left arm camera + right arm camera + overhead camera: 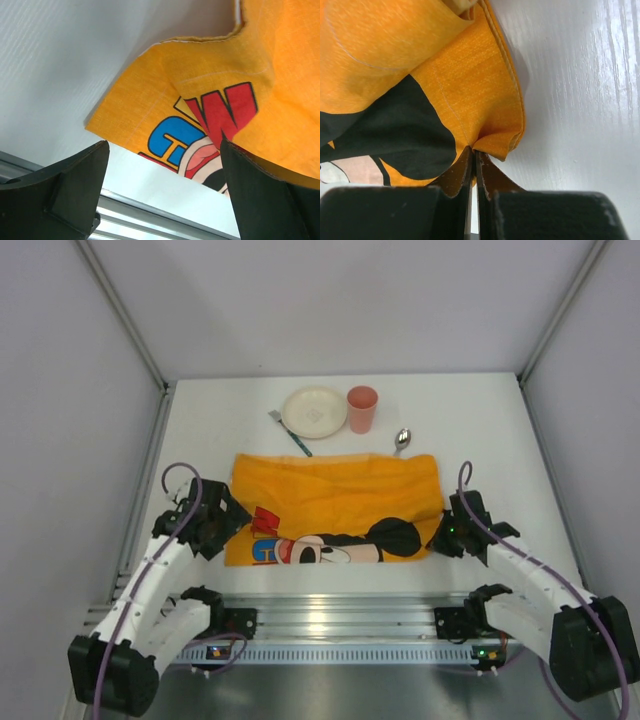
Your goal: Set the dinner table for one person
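The cloth is folded over part of its yellow letter, so my left gripper will grab the cloth's near edge [145,153] first, before both grippers lift the cloth and spread it flat.
An orange Mickey Mouse cloth [335,508] lies spread on the white dinner table [480,430], partly folded over itself. My right gripper [443,537] is shut on the cloth's near right corner [492,142], the fabric bunched at its fingertips [465,165]. My left gripper [232,523] stands open at the cloth's near left corner [125,125], nothing between its fingers [75,175]. Behind the cloth stand a cream plate [314,411] and a pink cup [362,408]. A fork [289,432] lies beside the plate and a spoon [402,439] beside the cup.
Grey walls enclose the table on the left, right and back. An aluminium rail [340,620] with the arm bases runs along the near edge; it also shows below the left gripper [160,220].
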You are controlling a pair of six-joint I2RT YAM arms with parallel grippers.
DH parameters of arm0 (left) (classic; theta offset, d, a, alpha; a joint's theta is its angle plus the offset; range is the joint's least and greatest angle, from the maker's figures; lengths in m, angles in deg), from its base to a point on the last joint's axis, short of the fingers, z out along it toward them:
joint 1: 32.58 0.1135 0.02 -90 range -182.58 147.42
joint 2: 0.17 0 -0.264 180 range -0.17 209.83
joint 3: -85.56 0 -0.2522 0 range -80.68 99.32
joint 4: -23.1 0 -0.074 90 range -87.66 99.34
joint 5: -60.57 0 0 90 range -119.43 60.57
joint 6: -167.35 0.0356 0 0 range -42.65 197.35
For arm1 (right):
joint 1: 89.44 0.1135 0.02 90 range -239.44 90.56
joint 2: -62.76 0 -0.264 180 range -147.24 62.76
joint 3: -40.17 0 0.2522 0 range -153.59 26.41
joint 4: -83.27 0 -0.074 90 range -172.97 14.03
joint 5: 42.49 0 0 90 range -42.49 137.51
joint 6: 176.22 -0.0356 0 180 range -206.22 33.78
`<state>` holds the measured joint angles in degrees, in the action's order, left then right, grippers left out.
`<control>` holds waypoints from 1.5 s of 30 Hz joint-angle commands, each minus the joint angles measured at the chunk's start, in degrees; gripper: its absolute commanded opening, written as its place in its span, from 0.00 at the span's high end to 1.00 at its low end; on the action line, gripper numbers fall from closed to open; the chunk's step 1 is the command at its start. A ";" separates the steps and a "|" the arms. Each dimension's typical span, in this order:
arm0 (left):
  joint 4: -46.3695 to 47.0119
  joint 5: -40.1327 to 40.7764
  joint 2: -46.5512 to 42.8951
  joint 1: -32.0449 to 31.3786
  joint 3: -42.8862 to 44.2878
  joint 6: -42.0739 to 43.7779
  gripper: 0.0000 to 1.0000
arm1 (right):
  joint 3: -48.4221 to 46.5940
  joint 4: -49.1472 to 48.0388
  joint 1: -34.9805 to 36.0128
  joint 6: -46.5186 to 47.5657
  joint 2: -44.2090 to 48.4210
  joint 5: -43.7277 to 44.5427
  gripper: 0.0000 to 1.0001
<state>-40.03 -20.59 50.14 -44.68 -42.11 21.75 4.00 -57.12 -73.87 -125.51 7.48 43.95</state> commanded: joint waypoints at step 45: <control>-24.22 0.38 1.08 0.14 36.22 4.52 1.00 | -43.15 31.94 -0.98 -1.14 15.05 9.71 1.00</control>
<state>-61.10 -29.16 45.31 -45.29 -9.15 24.79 -38.12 -23.24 -73.91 -127.52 26.93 48.19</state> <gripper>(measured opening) 0.025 0.009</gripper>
